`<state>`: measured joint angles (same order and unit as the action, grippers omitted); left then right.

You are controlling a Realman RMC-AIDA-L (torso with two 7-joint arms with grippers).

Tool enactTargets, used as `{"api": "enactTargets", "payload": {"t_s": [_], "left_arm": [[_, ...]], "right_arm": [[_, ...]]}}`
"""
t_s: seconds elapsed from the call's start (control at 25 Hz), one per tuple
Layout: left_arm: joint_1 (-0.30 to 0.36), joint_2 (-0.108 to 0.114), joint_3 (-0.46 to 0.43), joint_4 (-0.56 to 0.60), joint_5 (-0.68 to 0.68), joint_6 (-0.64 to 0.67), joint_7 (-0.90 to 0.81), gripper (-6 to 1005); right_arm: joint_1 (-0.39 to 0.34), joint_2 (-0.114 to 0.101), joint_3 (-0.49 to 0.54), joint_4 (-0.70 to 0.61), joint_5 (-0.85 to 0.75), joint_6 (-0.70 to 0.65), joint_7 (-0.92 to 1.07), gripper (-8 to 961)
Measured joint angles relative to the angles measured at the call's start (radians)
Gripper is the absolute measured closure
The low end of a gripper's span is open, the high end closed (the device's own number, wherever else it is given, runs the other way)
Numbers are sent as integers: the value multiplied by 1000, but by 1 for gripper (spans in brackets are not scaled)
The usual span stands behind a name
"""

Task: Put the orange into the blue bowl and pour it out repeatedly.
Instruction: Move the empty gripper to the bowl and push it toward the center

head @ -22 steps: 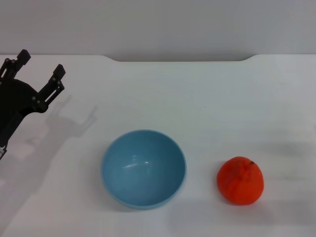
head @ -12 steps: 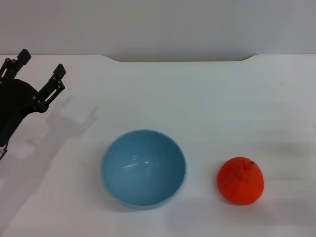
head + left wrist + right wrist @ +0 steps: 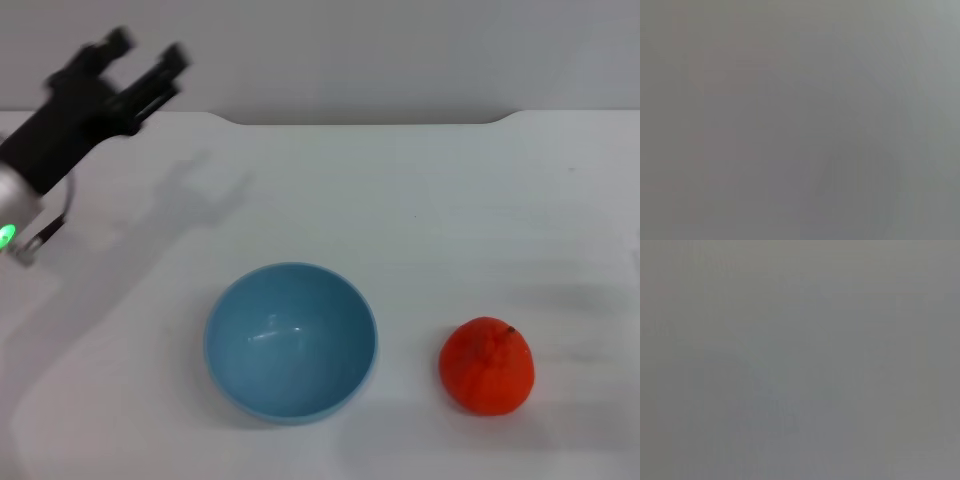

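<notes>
The red fruit is on one side of the blue bowl. Next, I will move my left gripper to the blue bowl's rim (image 3: 227,293), on the far side facing away from the red fruit, and close it there.
The orange (image 3: 487,366) sits on the white table (image 3: 420,200) at the near right, bright red-orange with a small dark stem spot. The blue bowl (image 3: 290,341) stands upright and empty to its left, apart from it. My left gripper (image 3: 145,58) is open and empty, raised at the far left, well behind and left of the bowl. My right gripper is out of view. Both wrist views show only plain grey.
The table's far edge (image 3: 360,121) runs below a grey wall. The left arm's body (image 3: 30,170) with a green light hangs over the table's left side and casts a shadow there.
My left arm has lifted and swung up and to the right, toward the far edge. The bowl and the orange have not moved.
</notes>
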<state>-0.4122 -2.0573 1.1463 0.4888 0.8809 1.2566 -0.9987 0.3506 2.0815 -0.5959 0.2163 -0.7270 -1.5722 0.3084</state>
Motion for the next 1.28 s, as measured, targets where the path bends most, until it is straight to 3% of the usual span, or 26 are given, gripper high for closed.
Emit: {"api": "enactTargets", "payload": {"t_s": [0.12,0.36,0.4,0.44,0.48,0.52,0.68,0.76,0.96,1.28], "left_arm": [[-14,9,63,242,219,-153,-322,199],[-24,9,68,638,703,-157,-873,202],[-27,10,65,801,902,-97,-1109,202],[-27,10,65,801,902,-97,-1109,202],[-31,10,60,932,1044,-25,-1272,201],[-31,10,60,932,1044,-25,-1272,201],[-42,7,58,1194,1316,196,-1549,202],[-44,4,62,1279,1386,290,-1619,202],[-51,2,103,1348,1457,456,-1717,202],[-61,-2,281,1210,1563,437,-1770,203]], "right_arm": [[0,0,-1,0,0,0,0,390],[0,0,-2,-1,0,1,0,394],[2,-1,-3,-3,0,1,0,395],[3,-1,-4,-4,0,1,0,396],[5,-1,-4,-8,0,2,0,396],[5,-1,-4,-8,0,2,0,397],[7,-1,-4,-24,0,2,0,400],[11,-1,-4,-27,0,1,0,402],[24,-2,-4,-29,0,2,0,405],[38,-2,2,-29,0,2,-2,411]]}}
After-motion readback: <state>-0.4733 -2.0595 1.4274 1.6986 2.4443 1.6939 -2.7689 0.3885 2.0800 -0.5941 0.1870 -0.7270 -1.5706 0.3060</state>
